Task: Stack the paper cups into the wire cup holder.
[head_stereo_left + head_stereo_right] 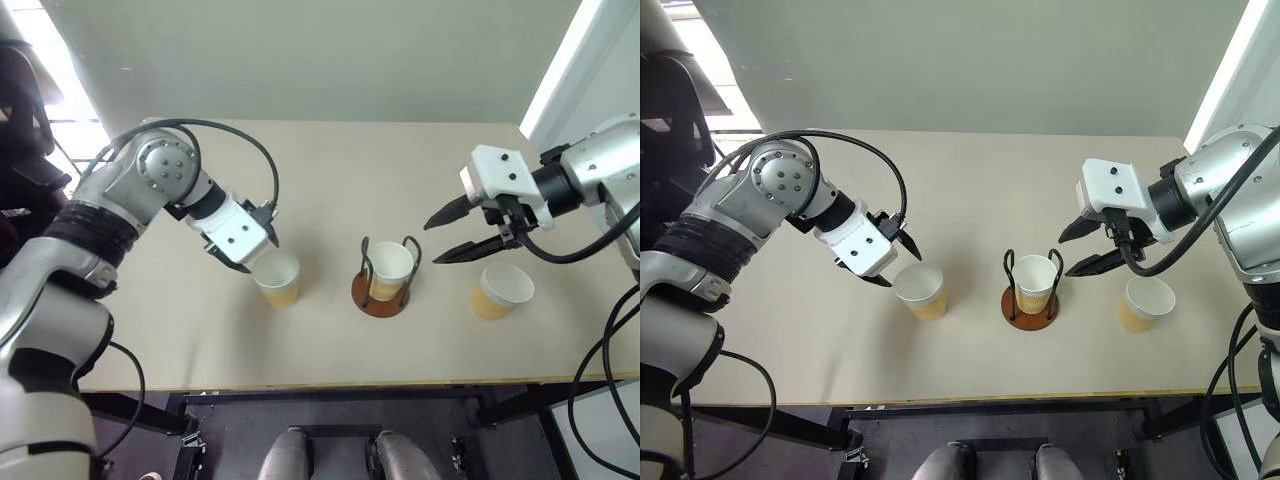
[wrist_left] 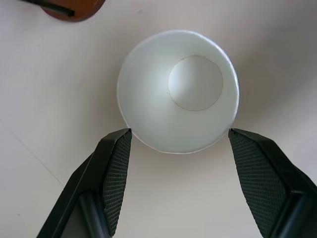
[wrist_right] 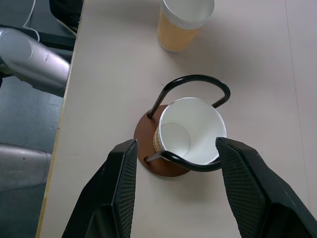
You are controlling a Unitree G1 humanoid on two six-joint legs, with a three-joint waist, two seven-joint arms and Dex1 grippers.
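Note:
The tan cup's full width almost fills the gap between the left gripper's fingers, so the robot should pinch the near side of its rim (image 1: 897, 291), with one finger inside.
Three tan paper cups with white insides are on the table. One cup (image 1: 279, 277) stands upright at the left, and my left gripper (image 1: 255, 245) hovers by its far left rim, open, with its fingers (image 2: 116, 173) on either side of the cup (image 2: 178, 91). A second cup (image 1: 390, 269) sits inside the wire cup holder (image 1: 380, 296), a brown disc with two dark wire loops. The third cup (image 1: 501, 289) stands to the holder's right. Above and just right of the holder, my right gripper (image 1: 434, 243) hangs open and empty, pointing at the holder (image 3: 163, 163).
The beige table (image 1: 330, 170) has bare room behind the cups, and its front edge runs close in front of them. A pale wall rises beyond the far edge. Dark cables loop off both arms.

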